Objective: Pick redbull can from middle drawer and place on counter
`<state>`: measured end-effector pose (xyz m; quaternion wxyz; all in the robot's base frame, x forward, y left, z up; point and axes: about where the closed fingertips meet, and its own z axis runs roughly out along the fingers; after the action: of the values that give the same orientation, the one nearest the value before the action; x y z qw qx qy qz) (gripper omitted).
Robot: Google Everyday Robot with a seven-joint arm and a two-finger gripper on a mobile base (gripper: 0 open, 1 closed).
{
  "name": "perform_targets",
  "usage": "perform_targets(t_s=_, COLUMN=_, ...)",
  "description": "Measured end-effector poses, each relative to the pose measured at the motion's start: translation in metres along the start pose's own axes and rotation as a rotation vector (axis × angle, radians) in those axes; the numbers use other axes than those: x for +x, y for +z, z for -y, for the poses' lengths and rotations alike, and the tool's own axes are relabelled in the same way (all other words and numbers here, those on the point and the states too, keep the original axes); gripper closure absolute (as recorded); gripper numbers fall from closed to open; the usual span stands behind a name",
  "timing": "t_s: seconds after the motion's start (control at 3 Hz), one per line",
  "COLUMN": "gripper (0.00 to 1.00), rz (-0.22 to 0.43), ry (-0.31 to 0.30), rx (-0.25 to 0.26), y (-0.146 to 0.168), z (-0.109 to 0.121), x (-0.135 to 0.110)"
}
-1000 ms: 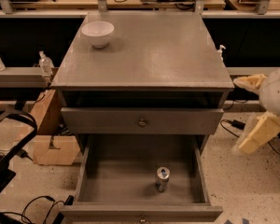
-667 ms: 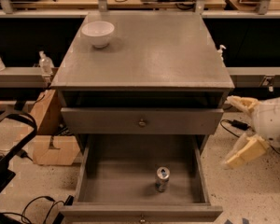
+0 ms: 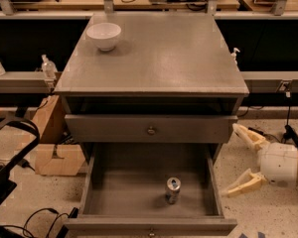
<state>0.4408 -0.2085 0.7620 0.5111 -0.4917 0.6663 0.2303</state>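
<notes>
I should next move to the redbull can's upper half (image 3: 173,183) in the open middle drawer and close my gripper there.
The redbull can (image 3: 173,189) stands upright on the floor of the open middle drawer (image 3: 114,192), near its front and a little right of centre. My gripper (image 3: 236,160) is open, its two cream fingers spread and pointing left. It hangs just outside the drawer's right wall, right of the can and not touching it. The grey counter (image 3: 169,58) tops the cabinet above.
A white bowl (image 3: 104,35) sits at the counter's back left. The closed top drawer with a brass knob (image 3: 151,130) overhangs the rear of the open drawer. A cardboard box (image 3: 57,157) and cables lie on the floor at left. A wooden bench runs behind.
My gripper has dropped lower and moved left toward the open drawer's right side. The can, the drawer and the bowl have not moved.
</notes>
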Motion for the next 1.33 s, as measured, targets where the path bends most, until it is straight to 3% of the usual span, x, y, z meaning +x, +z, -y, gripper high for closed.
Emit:
perform_targets(t_s=0.33, gripper=0.0, rz=0.049, ry=-0.046, rx=-0.007, y=0.008, z=-0.004, x=0.013)
perform_targets(t_s=0.67, gripper=0.0, rz=0.046, ry=-0.049, rx=-0.007, y=0.008, z=-0.004, x=0.011)
perform_targets(t_s=1.0, gripper=0.0, rz=0.054, ry=-0.035, rx=-0.011, y=0.021, z=-0.005, x=0.028)
perform_targets(t_s=1.33, gripper=0.0, rz=0.054, ry=0.006, rx=-0.028, y=0.063, z=-0.007, x=0.084)
